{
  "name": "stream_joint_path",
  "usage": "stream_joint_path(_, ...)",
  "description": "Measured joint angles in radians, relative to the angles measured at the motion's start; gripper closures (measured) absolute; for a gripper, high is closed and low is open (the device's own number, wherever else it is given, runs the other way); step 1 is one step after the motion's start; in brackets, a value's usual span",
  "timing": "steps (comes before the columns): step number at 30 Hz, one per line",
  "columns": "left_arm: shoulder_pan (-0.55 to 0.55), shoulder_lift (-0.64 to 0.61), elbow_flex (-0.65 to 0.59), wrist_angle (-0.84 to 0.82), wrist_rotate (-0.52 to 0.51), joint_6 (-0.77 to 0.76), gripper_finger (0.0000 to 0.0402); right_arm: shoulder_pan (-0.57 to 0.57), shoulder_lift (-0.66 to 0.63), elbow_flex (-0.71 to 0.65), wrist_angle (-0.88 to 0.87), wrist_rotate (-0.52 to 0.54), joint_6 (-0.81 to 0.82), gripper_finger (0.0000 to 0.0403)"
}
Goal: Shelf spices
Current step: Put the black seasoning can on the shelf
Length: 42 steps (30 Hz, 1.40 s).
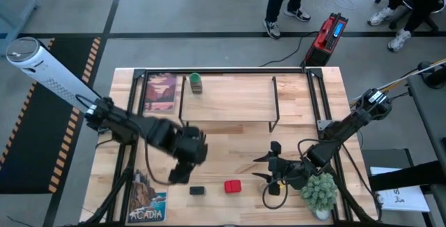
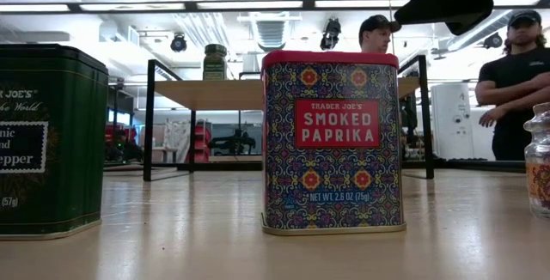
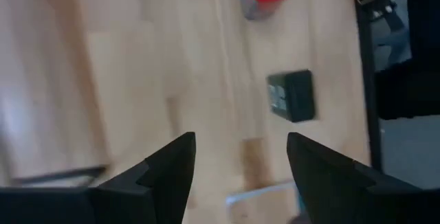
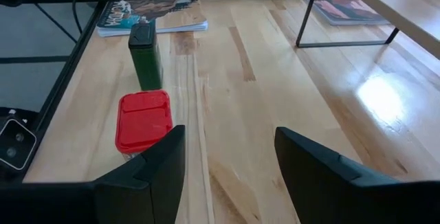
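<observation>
Next, my left gripper moves next to the upper part (image 1: 197,189) (image 3: 297,95) of the dark olive tin that is beside the red tin, and then closes there.
A green-lidded jar (image 1: 196,82) stands on the wooden shelf (image 1: 237,102) at its far left. The dark olive tin (image 1: 197,191) and the red tin (image 1: 232,186) stand upright on the table near its front edge. In the low view a small glass jar (image 2: 540,164) shows at the right. My left gripper (image 1: 180,176) hangs open just above and to the left of the olive tin (image 3: 292,95), pointing steeply down, with nothing between its fingers. My right gripper (image 1: 263,168) waits open to the right of the red tin (image 4: 142,121), also with nothing between its fingers.
One picture book (image 1: 160,91) lies at the far left beside the shelf, another (image 1: 148,202) at the near left corner. A potted plant (image 1: 320,192) stands at the near right. Bare tabletop lies between the shelf and the tins. People stand beyond the table's far edge.
</observation>
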Motion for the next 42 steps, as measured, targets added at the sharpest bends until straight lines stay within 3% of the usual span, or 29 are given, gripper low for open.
stream_joint_path(5,-0.104,0.0,-0.082,0.049,0.0,-0.134,0.0187,0.0,0.0,0.0,0.0,0.0,0.0,0.0202)
stream_joint_path(11,-0.157,0.008,-0.149,0.234,-0.003,-0.245,0.0173,0.0,-0.001,0.0,0.0,0.0,0.0,0.0202)
stream_joint_path(24,-0.184,0.084,-0.249,0.377,-0.038,-0.254,0.0135,-0.006,-0.001,0.0,-0.004,0.001,-0.003,0.0203)
stream_joint_path(42,-0.205,0.211,-0.25,0.405,-0.031,-0.279,0.0129,-0.006,-0.001,0.0,-0.021,0.001,0.003,0.0202)
